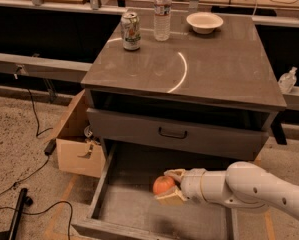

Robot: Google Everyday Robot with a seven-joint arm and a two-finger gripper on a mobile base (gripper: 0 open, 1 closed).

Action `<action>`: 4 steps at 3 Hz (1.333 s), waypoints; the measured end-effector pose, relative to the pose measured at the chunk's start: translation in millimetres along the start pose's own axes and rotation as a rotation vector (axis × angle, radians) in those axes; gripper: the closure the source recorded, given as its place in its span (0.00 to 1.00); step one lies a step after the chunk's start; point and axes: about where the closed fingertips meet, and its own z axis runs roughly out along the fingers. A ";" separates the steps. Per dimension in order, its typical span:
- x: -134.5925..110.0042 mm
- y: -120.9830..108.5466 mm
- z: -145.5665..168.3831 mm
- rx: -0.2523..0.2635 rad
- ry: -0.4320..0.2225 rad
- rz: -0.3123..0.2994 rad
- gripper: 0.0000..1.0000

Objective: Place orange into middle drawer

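Next, I need to lower the orange, which still hangs about 8 cm too high to let go, with my gripper onto the bare bottom near the middle of the open middle drawer (163, 191).
The orange (162, 185) is round and bright, held between my gripper's (168, 186) tan fingers (172, 197) over the open middle drawer (124, 204). The drawer is a wide, dark grey tray pulled out below the cabinet, with low side walls and a bare floor. My white arm (249, 189) reaches in from the right. The orange hangs several centimetres above the drawer floor, near its middle.
A closed drawer front with a black handle (172, 133) sits above. On the cabinet top stand a soda can (130, 31), a water bottle (162, 12) and a white bowl (204, 21). A cardboard box (76, 144) stands to the left, with cables (19, 184) on the floor.
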 end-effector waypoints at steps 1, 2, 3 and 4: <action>22.5 -8.9 13.3 0.031 -0.011 0.012 1.00; 48.9 -24.5 30.3 0.093 -0.032 0.004 1.00; 69.7 -36.5 48.7 0.126 -0.047 -0.015 1.00; 86.6 -42.6 77.6 0.141 -0.053 -0.030 0.75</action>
